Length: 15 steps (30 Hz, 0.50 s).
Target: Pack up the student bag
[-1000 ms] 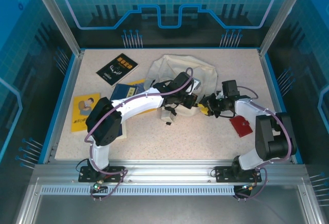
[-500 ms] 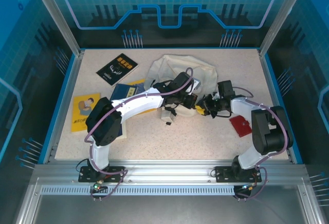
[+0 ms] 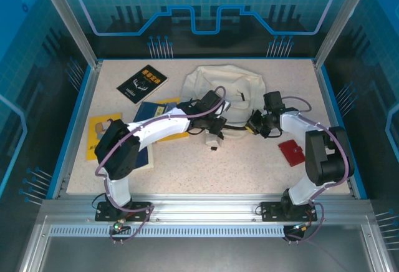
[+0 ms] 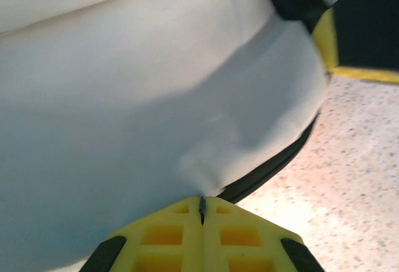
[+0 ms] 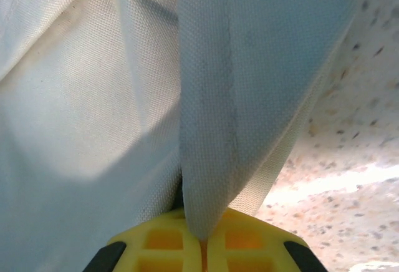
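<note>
My right gripper pinches plain cloth beside the bag's opening; it should open and take the opening's dark edge (image 3: 238, 128) to spread the bag.
The student bag (image 3: 223, 85), soft cream-white fabric, lies at the back middle of the table. Its near edge is stretched between the two grippers. My left gripper (image 3: 216, 128) is at the edge's left end. In the left wrist view its yellow fingers (image 4: 201, 201) are shut on the bag's small dark zip pull (image 4: 124, 97), beside a dark strap (image 4: 274, 167). My right gripper (image 3: 255, 124) is at the right end. Its fingers (image 5: 202, 239) are shut on a fold of the bag's cloth (image 5: 212, 97).
A black book (image 3: 142, 83) lies at the back left, with a blue book (image 3: 151, 110) under the left arm and a yellow book (image 3: 98, 136) near the left edge. A red wallet (image 3: 292, 152) lies right of the bag. A small white piece (image 3: 215, 140) sits just below the left gripper.
The right gripper has shut on the bag's fold. The left gripper has drawn leftward with the zip pull, so the bag's near edge now stretches out between the two.
</note>
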Each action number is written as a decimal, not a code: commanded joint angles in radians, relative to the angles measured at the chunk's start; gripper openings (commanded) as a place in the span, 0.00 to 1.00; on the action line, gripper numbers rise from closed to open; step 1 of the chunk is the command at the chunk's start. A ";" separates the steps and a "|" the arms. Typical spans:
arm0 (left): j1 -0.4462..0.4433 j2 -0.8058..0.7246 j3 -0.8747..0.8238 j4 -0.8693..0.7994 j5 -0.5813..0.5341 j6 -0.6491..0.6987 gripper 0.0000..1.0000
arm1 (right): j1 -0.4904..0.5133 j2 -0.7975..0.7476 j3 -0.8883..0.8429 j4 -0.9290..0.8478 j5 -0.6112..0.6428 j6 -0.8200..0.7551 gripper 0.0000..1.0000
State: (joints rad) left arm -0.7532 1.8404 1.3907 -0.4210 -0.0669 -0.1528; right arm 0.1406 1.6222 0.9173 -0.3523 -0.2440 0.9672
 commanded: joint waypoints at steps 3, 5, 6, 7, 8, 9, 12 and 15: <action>0.036 -0.066 -0.040 -0.040 -0.057 0.036 0.00 | -0.048 0.039 0.083 -0.081 0.148 -0.094 0.05; 0.044 -0.066 -0.041 -0.032 -0.059 0.037 0.00 | -0.058 0.044 0.101 -0.089 0.163 -0.106 0.06; 0.048 -0.065 -0.040 -0.025 -0.057 0.035 0.00 | -0.063 0.042 0.103 -0.089 0.165 -0.111 0.06; 0.049 -0.063 -0.037 -0.015 -0.044 0.030 0.00 | -0.070 0.039 0.104 -0.085 0.160 -0.117 0.07; 0.049 -0.061 -0.033 -0.004 -0.024 0.024 0.00 | -0.076 0.032 0.103 -0.076 0.143 -0.121 0.08; 0.049 -0.060 -0.030 0.007 0.001 0.016 0.00 | -0.082 0.022 0.097 -0.062 0.114 -0.127 0.10; 0.042 -0.047 -0.019 0.062 0.101 -0.017 0.00 | -0.105 -0.035 0.062 -0.017 0.012 -0.153 0.25; 0.016 -0.020 0.013 0.096 0.172 -0.034 0.00 | -0.141 -0.121 0.034 -0.033 -0.038 -0.166 0.45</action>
State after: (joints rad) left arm -0.7170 1.8183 1.3701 -0.3672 0.0017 -0.1600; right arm 0.0334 1.5967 0.9691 -0.3843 -0.2222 0.8368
